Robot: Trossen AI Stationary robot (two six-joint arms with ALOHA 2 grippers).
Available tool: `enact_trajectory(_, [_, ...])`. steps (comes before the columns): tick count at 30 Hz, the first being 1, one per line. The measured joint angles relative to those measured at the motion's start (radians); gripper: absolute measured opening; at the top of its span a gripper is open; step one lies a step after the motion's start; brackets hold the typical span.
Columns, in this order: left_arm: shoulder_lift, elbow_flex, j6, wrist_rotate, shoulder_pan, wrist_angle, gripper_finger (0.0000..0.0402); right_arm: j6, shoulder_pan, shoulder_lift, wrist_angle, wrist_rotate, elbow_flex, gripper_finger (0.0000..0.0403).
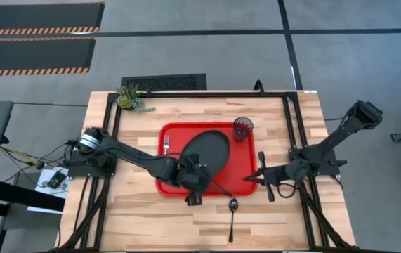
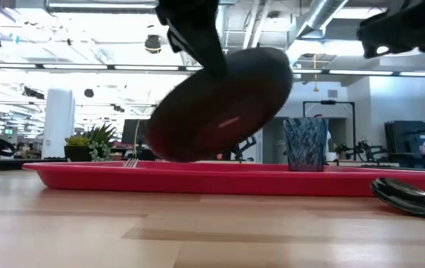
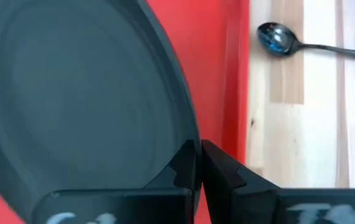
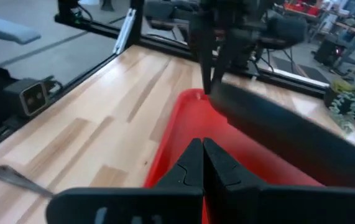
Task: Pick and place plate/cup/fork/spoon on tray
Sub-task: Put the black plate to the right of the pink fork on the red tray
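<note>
Next, I release the black plate from my left gripper in the middle of the red tray [image 1: 213, 157], between fork and cup.
The black plate [image 1: 206, 151] hangs tilted over the red tray [image 1: 242, 165], held at its near rim by my left gripper [image 1: 194, 188]. In the low view the plate [image 2: 219, 104] slants down toward the tray's left. The tinted cup [image 1: 242, 128] stands upright in the tray's far right corner. The silver fork [image 1: 166, 145] lies flat in the tray's left part. The dark spoon [image 1: 232, 211] lies on the table in front of the tray. My right gripper [image 1: 258, 176] is shut and empty, level at the tray's right edge. My left gripper pinches the plate's raised rim [image 3: 186, 134] between its two fingers, one on the plate's inner face and one on its underside. The fingers [image 2: 211, 59] come from above, pointing down. The plate hangs tilted, held edge high; whether its low edge [image 2: 160, 152] touches the tray, I cannot tell.
A small potted plant [image 1: 131, 98] stands at the table's far left corner. Black frame rails [image 1: 291, 126] run along the table's left and right sides. Bare wood lies in front of the tray on both sides of the spoon.
</note>
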Motion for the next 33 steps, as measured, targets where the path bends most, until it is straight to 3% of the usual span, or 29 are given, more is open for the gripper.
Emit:
enact_trajectory(9, [0.096, 0.075, 0.016, 0.005, 0.035, -0.022, 0.0000, -0.002, 0.035, 0.003, 0.001, 0.051, 0.001, 0.0011])
enact_trajectory(33, [0.189, 0.068, 0.057, 0.120, 0.088, 0.007, 0.0000, -0.003, 0.035, 0.003, -0.003, 0.049, 0.001, 0.0011])
